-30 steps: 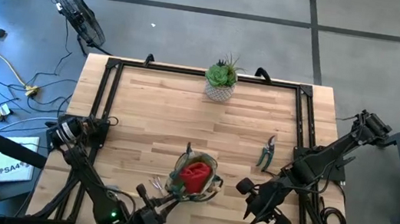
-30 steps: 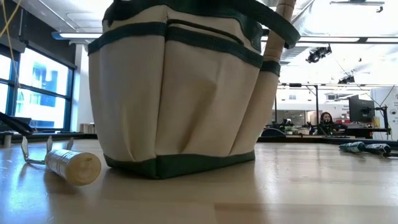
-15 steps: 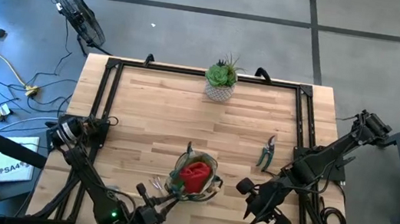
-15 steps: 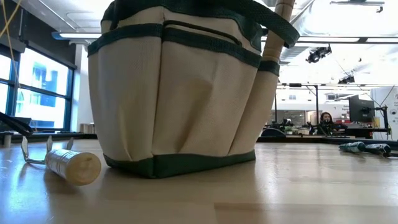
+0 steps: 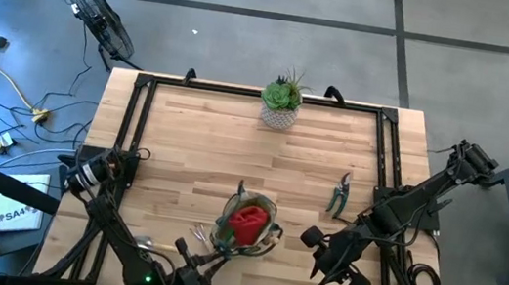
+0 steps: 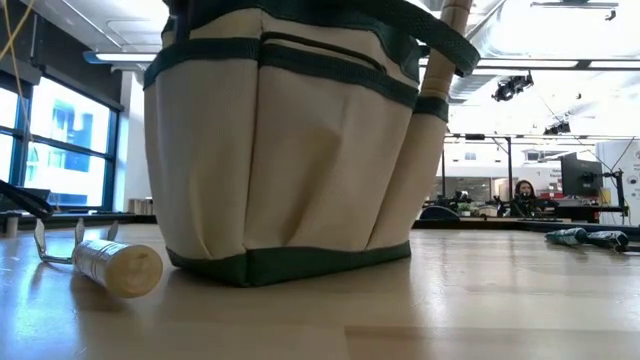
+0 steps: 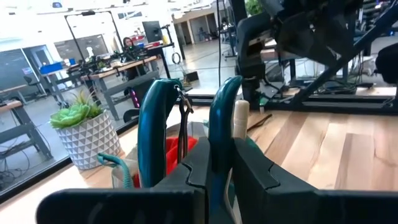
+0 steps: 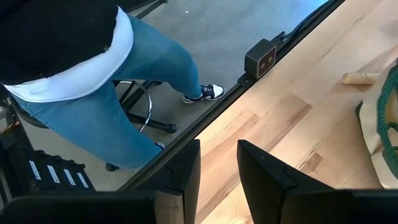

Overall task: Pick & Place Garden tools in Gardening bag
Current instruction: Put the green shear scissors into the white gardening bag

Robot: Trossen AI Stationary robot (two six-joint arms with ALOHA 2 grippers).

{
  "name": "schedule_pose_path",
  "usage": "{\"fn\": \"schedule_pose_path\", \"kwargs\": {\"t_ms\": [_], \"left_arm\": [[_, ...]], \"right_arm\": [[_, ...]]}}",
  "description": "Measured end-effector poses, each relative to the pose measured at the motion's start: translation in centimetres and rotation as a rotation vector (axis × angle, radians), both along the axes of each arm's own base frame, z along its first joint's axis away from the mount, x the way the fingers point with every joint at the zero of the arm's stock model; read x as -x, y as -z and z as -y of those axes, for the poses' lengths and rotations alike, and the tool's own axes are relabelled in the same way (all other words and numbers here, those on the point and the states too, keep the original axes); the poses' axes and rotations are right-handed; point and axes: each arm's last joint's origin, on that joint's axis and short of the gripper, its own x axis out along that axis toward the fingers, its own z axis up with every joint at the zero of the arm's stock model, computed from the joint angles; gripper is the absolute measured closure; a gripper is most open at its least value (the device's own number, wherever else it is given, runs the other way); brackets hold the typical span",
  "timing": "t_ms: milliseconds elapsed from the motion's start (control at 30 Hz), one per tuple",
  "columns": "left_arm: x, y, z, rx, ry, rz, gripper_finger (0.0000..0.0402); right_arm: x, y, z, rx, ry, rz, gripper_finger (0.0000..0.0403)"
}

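Note:
I need to use my left gripper to set the green-handled pruner down inside the gardening bag's near edge (image 5: 229, 228), next to the red item. The pruner now hovers at the bag's near side.
The tan gardening bag (image 5: 246, 223) with dark green trim stands near the table's front middle, its base on the wood (image 6: 280, 150). A red item (image 5: 245, 222) lies inside, and a wooden handle (image 6: 447, 40) sticks up from its side. My left gripper (image 7: 217, 149) hovers level at the bag's near side (image 5: 203, 257), shut on a green-handled pruner (image 7: 186, 118). To the right of the bag my right gripper (image 5: 322, 265) hangs open above the table, with nothing between its fingers (image 8: 217, 162). My left gripper pinches one of the pruner's two teal handles (image 7: 219, 134) between its two fingers, coming in level from the table's near side. The other handle (image 7: 152, 124) stands free beside the fingers. The pruner is upright, handles up, its blades down in the bag.
A second pruner (image 5: 339, 193) lies on the wood to the right of the bag. A wooden-handled fork tool (image 6: 118, 266) lies left of the bag. A succulent in a white pot (image 5: 281, 103) stands at the far edge. A seated person (image 8: 93, 81) is beyond the near edge.
My left gripper has sunk a little toward the bag, still shut on the pruner. The bag's top has shifted slightly in the low view.

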Motion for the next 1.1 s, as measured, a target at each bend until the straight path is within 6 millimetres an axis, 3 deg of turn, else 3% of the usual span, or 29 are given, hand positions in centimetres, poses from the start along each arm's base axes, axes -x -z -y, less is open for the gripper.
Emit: {"fn": "schedule_pose_path", "kwargs": {"t_ms": [167, 467, 1033, 1100], "left_arm": [[-0.3, 0.5, -0.7, -0.006, -0.009, -0.011, 0.0369], [0.1, 4.5, -3.1, 0.056, -0.036, 0.030, 0.0369], [-1.1, 4.9, -4.4, 0.092, -0.022, -0.037, 0.0368], [-1.1, 4.9, -4.4, 0.097, -0.017, -0.042, 0.0352]], "right_arm": [[0.0, 0.0, 0.0, -0.001, 0.000, 0.001, 0.0306], [0.0, -0.1, 0.0, -0.007, 0.001, 0.006, 0.0306], [-0.1, -0.1, 0.0, 0.002, -0.009, 0.022, 0.0306], [-0.1, -0.1, 0.0, 0.002, -0.009, 0.022, 0.0306]]}}
